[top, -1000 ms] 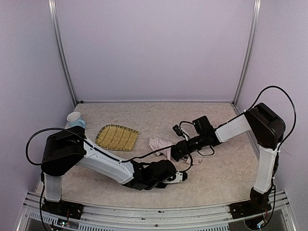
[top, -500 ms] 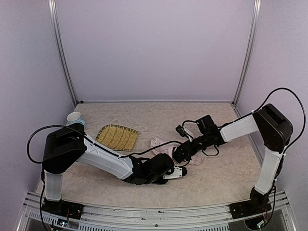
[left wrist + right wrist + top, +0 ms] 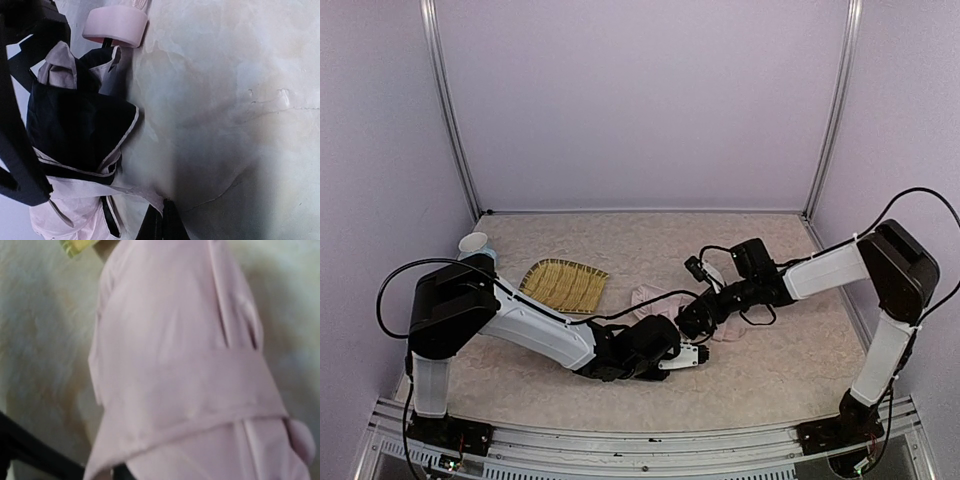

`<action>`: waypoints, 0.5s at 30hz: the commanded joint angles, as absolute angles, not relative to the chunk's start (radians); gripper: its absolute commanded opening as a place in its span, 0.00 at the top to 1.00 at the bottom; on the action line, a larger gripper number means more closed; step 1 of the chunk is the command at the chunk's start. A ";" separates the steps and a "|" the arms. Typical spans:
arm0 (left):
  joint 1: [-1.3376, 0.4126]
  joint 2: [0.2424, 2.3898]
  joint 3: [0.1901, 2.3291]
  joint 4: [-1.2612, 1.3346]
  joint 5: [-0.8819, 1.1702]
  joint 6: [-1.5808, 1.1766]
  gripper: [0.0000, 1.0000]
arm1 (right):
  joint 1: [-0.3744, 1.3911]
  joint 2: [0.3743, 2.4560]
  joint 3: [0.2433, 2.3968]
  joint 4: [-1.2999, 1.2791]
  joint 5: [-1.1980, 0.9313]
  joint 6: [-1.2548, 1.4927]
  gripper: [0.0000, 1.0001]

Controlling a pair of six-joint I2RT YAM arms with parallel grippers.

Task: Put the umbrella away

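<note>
My left gripper is holding the end of the strap that lies across the umbrella, so my right gripper needs to pin it while my left gripper takes the pink folds (image 3: 162, 302).
The umbrella (image 3: 650, 298) lies crumpled at mid-table, pale pink outside and black inside. In the left wrist view its black lining (image 3: 75, 130) and round pink handle (image 3: 115, 25) show. My left gripper (image 3: 698, 357) sits low just in front of it, and its jaws (image 3: 162, 220) are shut on a thin pink edge of the fabric. My right gripper (image 3: 688, 322) hovers on the umbrella's right side. Pink fabric (image 3: 185, 365) fills its wrist view. One dark finger (image 3: 30, 450) stands far out at the left, so the jaws are wide; the other finger is hidden.
A woven yellow tray (image 3: 563, 285) lies left of the umbrella. A light blue cup (image 3: 473, 243) stands at the far left by the wall. Metal posts rise at the back corners, and both forearms cross low over the table's middle.
My right gripper has opened wide and let the pink fabric sink to the table. Its arm has moved slightly up and forward. My left gripper has edged slightly towards the umbrella and stays shut.
</note>
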State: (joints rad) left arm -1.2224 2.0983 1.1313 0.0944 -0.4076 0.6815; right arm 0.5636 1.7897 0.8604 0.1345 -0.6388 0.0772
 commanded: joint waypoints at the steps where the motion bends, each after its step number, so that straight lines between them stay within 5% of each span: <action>1: -1.206 2.274 1.002 -0.317 -0.223 0.671 1.00 | 0.579 1.831 0.900 0.240 -0.560 0.160 0.00; 9: -1.206 2.274 1.002 -0.316 -0.218 0.672 1.00 | 0.643 1.937 0.947 0.211 -0.437 0.152 0.03; 15: -1.202 2.265 0.985 -0.306 -0.213 0.662 1.00 | 0.641 1.973 0.946 0.131 -0.375 0.116 0.25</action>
State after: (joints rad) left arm -1.2194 2.0960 1.1244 0.1043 -0.4000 0.6804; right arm 0.6369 1.9247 0.9485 0.2214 -0.4572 0.1326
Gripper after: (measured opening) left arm 0.005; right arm 0.834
